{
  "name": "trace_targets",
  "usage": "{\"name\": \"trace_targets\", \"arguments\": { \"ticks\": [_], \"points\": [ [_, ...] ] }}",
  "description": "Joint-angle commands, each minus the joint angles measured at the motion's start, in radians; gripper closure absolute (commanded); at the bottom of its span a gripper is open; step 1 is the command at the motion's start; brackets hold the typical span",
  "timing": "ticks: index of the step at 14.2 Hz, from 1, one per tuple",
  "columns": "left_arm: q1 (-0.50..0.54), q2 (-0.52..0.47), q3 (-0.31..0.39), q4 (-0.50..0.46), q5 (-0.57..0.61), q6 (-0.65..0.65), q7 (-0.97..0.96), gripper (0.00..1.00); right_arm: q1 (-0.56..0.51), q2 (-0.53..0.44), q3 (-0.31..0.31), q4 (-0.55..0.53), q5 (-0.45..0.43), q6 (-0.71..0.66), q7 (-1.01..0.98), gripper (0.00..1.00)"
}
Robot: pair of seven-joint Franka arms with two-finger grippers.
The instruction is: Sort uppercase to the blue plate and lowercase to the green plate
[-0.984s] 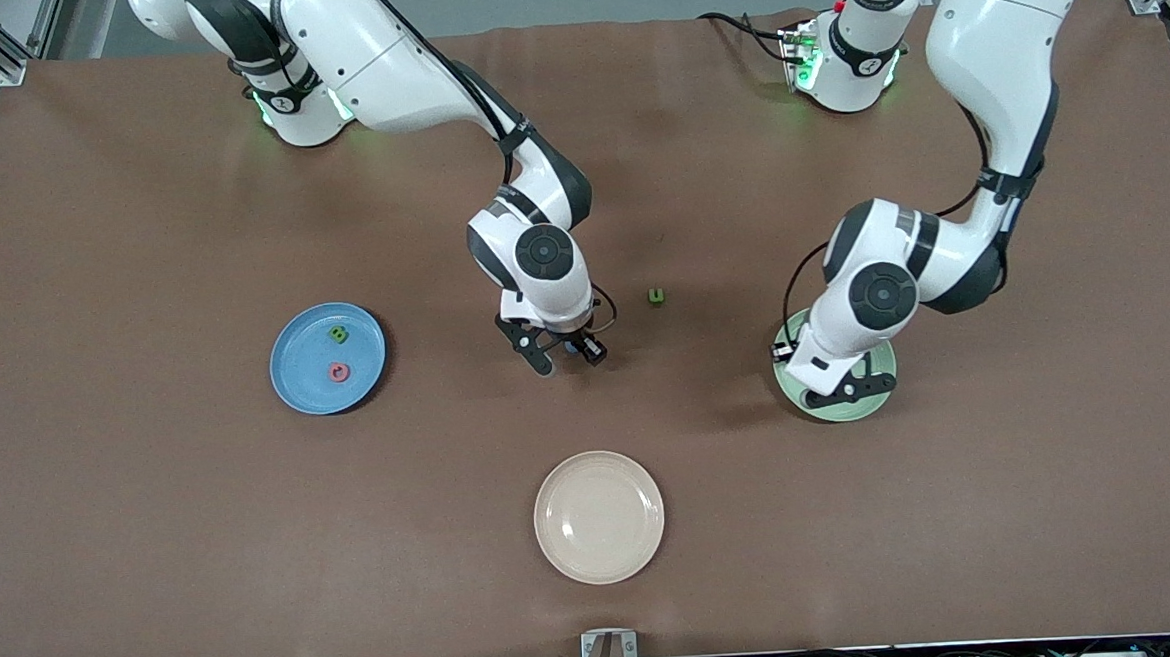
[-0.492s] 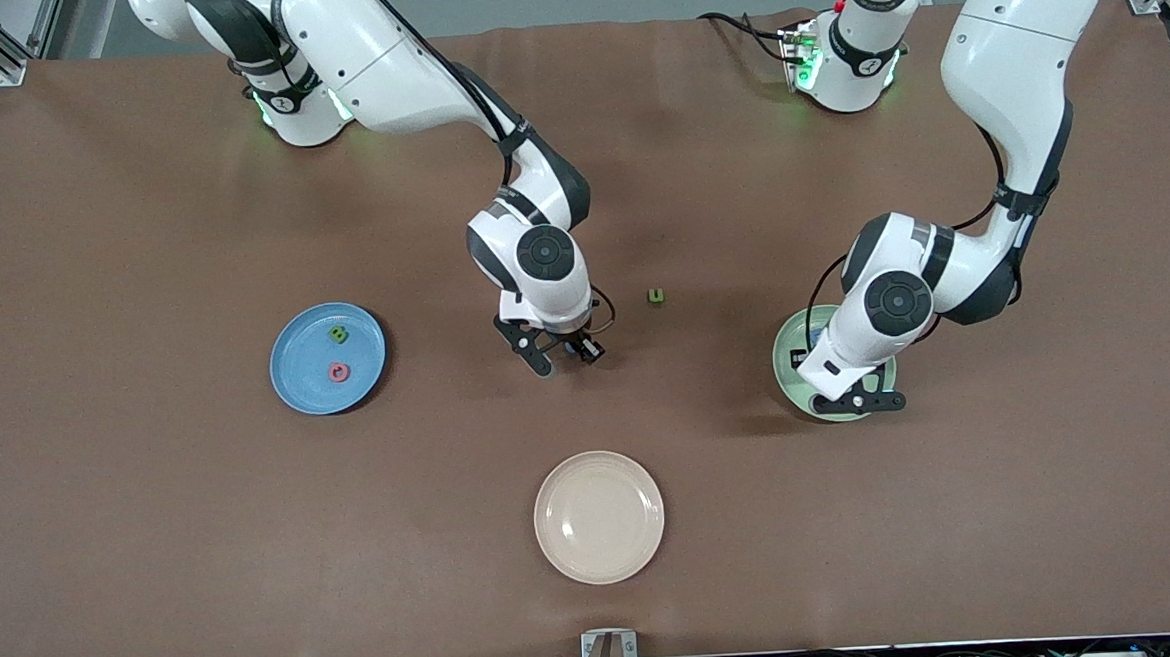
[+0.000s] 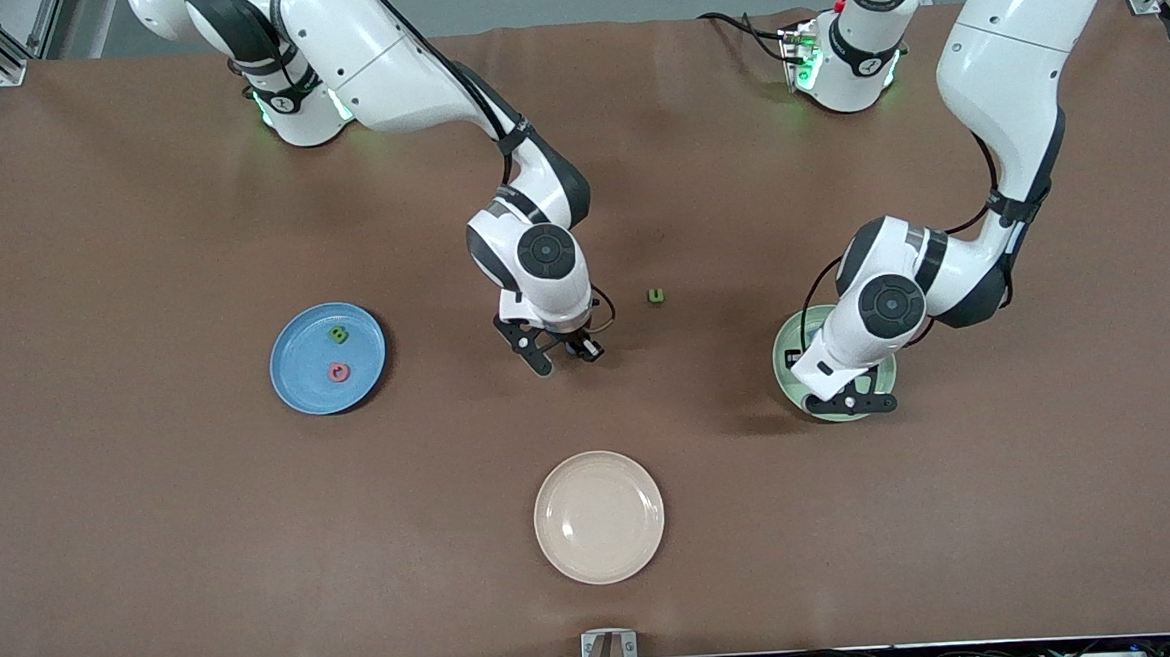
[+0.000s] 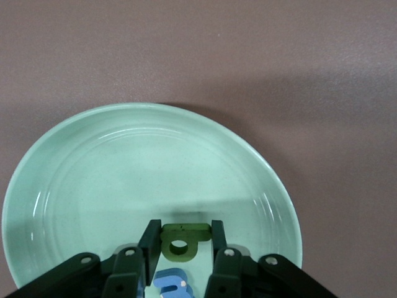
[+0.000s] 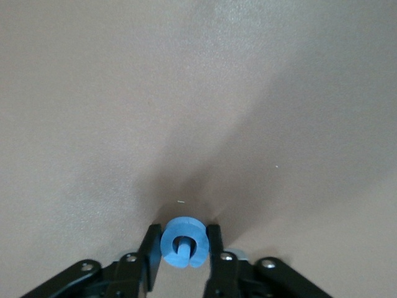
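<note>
The robot's right gripper needs to release the blue G on the blue plate [image 3: 326, 353], between the red Q and the green B.
My right gripper [image 3: 566, 354] [image 5: 183, 242] is low at the table's middle, shut on the blue G [image 5: 183, 243], with a finger against each side of it. The blue plate [image 3: 298, 384] toward the right arm's end holds a green B [image 3: 339, 333] and a red Q [image 3: 338, 372]. My left gripper [image 3: 849, 400] [image 4: 183, 239] hangs just over the green plate [image 3: 785, 358] [image 4: 124, 161], shut on a green 9-like lowercase letter [image 4: 180, 239]. A blue lowercase letter [image 4: 170, 284] lies in that plate under the fingers. A green u [image 3: 655, 296] lies on the table between the two grippers.
A cream plate [image 3: 599, 517] with nothing in it sits nearer the front camera, at the table's middle. Brown table surface spreads all around the three plates.
The right gripper's fingers have closed in on the blue G. The left gripper has shifted a little over the green plate, toward the left arm's end.
</note>
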Motion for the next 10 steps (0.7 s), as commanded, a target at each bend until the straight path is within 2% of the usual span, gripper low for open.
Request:
{"name": "trace_targets", "arguments": {
  "ticks": [1, 4, 7, 9, 10],
  "points": [
    [0.002, -0.025, -0.009, -0.008, 0.017, -0.005, -0.009, 0.0, -0.002, 0.006, -0.007, -0.002, -0.018, -0.011, 0.013, 0.99],
    [0.003, -0.075, -0.058, -0.014, 0.006, -0.089, -0.053, 0.0, -0.042, -0.031, -0.012, 0.01, -0.029, -0.173, -0.098, 1.0],
    [0.003, -0.09, -0.147, 0.003, 0.004, -0.2, -0.252, 0.0, -0.109, -0.106, -0.018, -0.006, -0.057, -0.411, -0.313, 1.0],
    [-0.015, -0.082, -0.188, 0.009, 0.003, -0.2, -0.453, 0.0, -0.157, -0.182, -0.021, -0.087, -0.153, -0.479, -0.442, 1.0],
    [-0.018, -0.078, -0.213, 0.018, 0.004, -0.2, -0.554, 0.0, -0.186, -0.23, -0.021, -0.149, -0.17, -0.476, -0.497, 1.0]
  ]
}}
